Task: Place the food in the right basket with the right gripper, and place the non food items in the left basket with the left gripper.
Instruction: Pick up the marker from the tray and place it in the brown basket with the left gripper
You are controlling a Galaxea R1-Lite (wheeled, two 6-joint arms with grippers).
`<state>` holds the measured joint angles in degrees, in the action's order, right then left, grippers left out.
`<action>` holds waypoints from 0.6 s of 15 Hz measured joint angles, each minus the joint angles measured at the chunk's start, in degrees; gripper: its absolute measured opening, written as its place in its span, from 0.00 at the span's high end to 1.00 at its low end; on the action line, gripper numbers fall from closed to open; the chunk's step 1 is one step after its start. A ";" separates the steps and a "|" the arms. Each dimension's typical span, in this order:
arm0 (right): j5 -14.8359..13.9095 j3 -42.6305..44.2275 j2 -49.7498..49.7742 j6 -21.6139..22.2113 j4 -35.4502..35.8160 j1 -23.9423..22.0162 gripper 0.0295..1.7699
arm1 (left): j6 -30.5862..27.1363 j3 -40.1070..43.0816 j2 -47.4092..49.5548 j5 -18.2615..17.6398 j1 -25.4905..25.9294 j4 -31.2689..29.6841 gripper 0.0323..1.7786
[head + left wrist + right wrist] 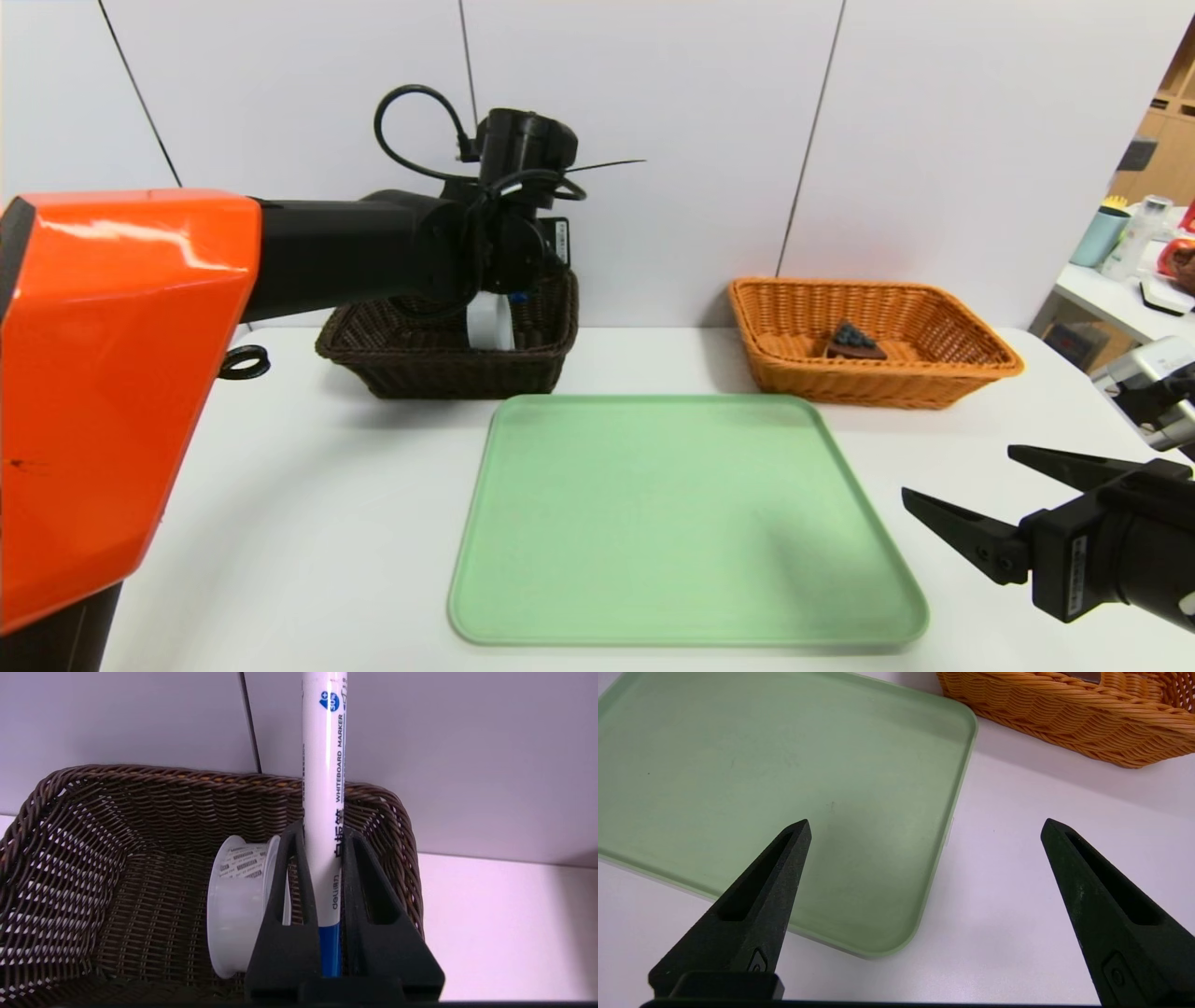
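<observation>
Next, my left gripper releases the marker pen beside the tape roll in the dark basket [524, 329] [306, 896], toward the orange-tan basket.
My left gripper [322, 833] is shut on the white marker pen [324, 765], whose blue cap sits deep between the jaws, above the dark brown left basket [439, 359] [84, 812]. The translucent tape roll [233, 905] [490, 322] stands on edge inside that basket, beside the gripper. The chocolate cake slice [854, 343] lies in the orange-tan right basket [924, 373] [1064, 714]. My right gripper [962, 481] [924, 828] hangs open and empty over the table near the tray's front right corner.
A bare green tray [681, 518] [738, 765] lies in the middle of the white table [299, 523]. A black cable loop of my left arm shows left of the dark basket. A side table with bottles [1134, 238] stands at the far right.
</observation>
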<state>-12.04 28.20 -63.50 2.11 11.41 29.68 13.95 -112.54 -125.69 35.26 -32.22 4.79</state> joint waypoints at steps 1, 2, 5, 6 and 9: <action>0.00 0.00 0.02 0.00 0.00 0.00 0.04 | -0.09 0.00 -0.80 -0.01 0.52 -1.71 0.90; -0.02 0.00 0.02 0.01 0.02 0.00 0.04 | -0.63 0.00 -1.71 0.02 1.08 -3.63 0.90; -0.02 -0.02 0.02 0.00 0.00 0.00 0.04 | -0.80 0.28 -3.78 0.29 1.85 -5.72 0.90; -0.02 0.02 0.02 0.00 0.02 -0.02 0.04 | -0.65 0.56 -4.22 0.38 1.83 -5.84 0.90; 0.00 0.07 -0.02 0.00 0.00 -0.02 0.04 | -0.72 2.29 -4.85 0.41 1.90 -7.84 0.90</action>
<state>-12.04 28.27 -63.53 2.11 11.41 29.66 13.23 -110.25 -130.54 35.67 -30.32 -3.05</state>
